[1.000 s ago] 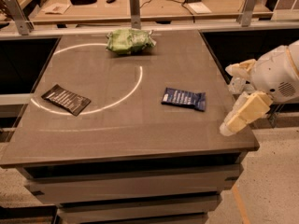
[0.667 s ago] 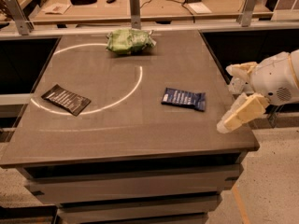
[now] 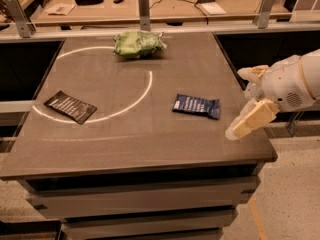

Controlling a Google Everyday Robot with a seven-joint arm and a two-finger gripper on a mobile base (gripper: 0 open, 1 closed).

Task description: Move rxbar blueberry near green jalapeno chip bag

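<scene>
The robot's gripper should next grab the rxbar blueberry's end (image 3: 211,109), the one farther away from the flat black wrapper.
The rxbar blueberry (image 3: 196,105) is a flat navy wrapper with white lettering, lying right of the table's middle. The green jalapeno chip bag (image 3: 138,44) is a puffy light-green bag at the far middle of the table, on the white circle's far edge. My gripper (image 3: 239,103), cream-coloured on a white arm, hangs at the table's right edge, just right of the rxbar and apart from it. Its fingers (image 3: 248,120) stand apart and hold nothing.
A flat black wrapper with white text (image 3: 70,106) lies at the left, on the white circle line (image 3: 148,88). The dark table (image 3: 125,144) has drawers below. Metal posts (image 3: 144,4) and a cluttered bench stand behind it.
My gripper has drifted slightly left, closer to the table's right edge. The rxbar, green bag and black wrapper have not moved.
</scene>
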